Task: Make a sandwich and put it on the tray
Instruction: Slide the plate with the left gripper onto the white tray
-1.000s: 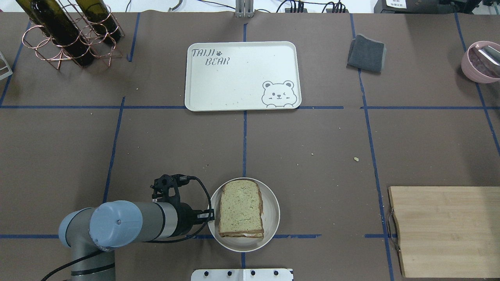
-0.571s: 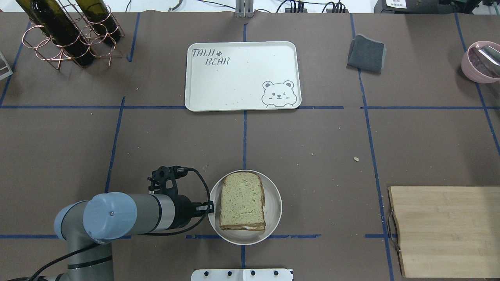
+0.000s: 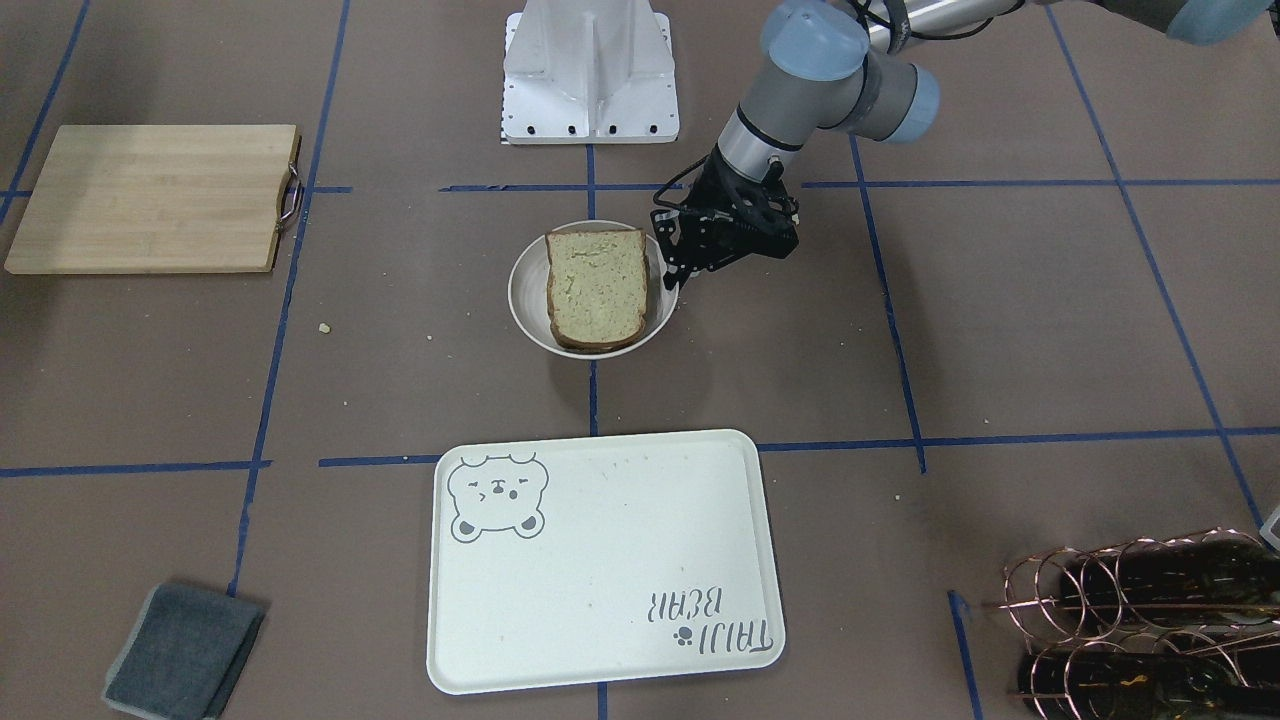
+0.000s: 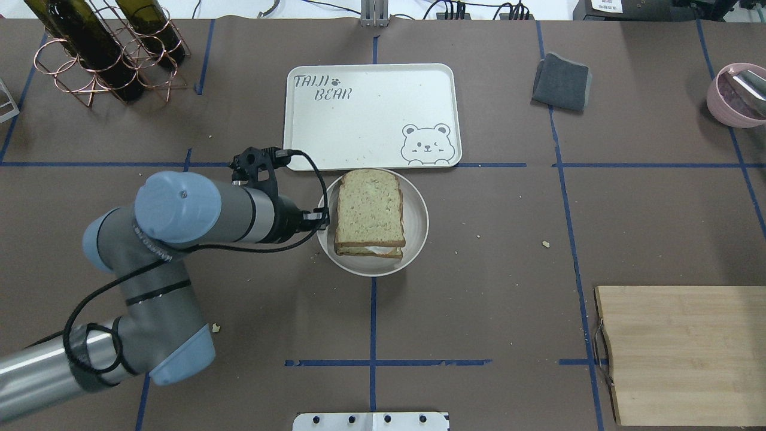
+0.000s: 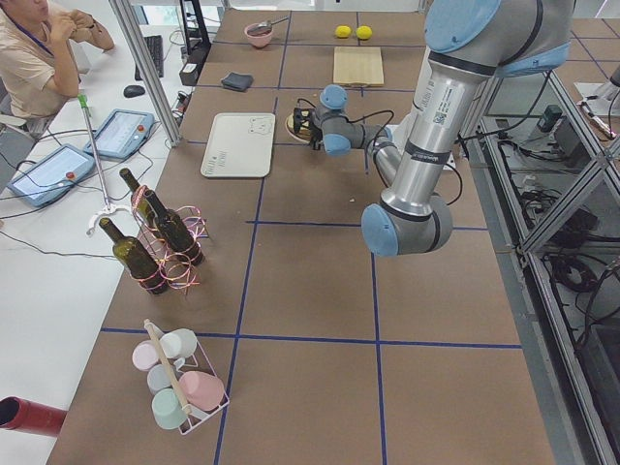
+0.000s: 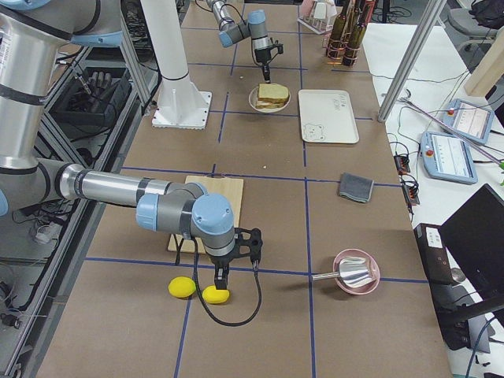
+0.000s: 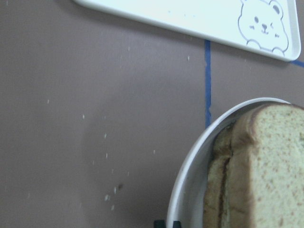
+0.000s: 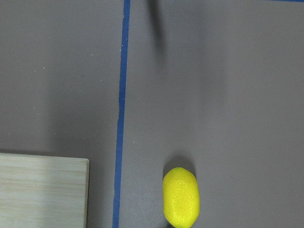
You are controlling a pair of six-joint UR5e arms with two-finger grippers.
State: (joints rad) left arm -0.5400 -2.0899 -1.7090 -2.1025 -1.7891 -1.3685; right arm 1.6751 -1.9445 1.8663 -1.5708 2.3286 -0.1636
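Note:
The plate with the sandwich will leave my left gripper on the tray [image 3: 603, 540] between the bear face and the lettering.
The sandwich [image 4: 369, 211] is two tan bread slices with a strip of white egg [image 4: 374, 248] between them. It lies on a small round cream plate [image 4: 419, 221], just in front of the cream "TAIJI BEAR" tray [image 4: 371, 117]. My left gripper [image 4: 323, 220] is shut on the plate's left rim. In the front view the gripper [image 3: 672, 285] pinches the plate [image 3: 522, 300] under the sandwich [image 3: 595, 290], with the tray [image 3: 600, 560] nearer that camera. The left wrist view shows the rim [image 7: 190, 180], bread [image 7: 266, 171] and tray edge [image 7: 199, 14]. My right gripper [image 6: 220, 276] hangs over the lemons; I cannot tell if it is open.
A wooden cutting board [image 4: 682, 353] lies at the right front. A grey cloth [image 4: 561, 82] and a pink bowl [image 4: 739, 96] are at the back right. A wine bottle rack [image 4: 108, 48] stands at the back left. Two lemons [image 6: 183, 287] lie beyond the board.
My left gripper has carried the plate with the sandwich away from the robot's base, up to the tray's near edge. The tray has not moved.

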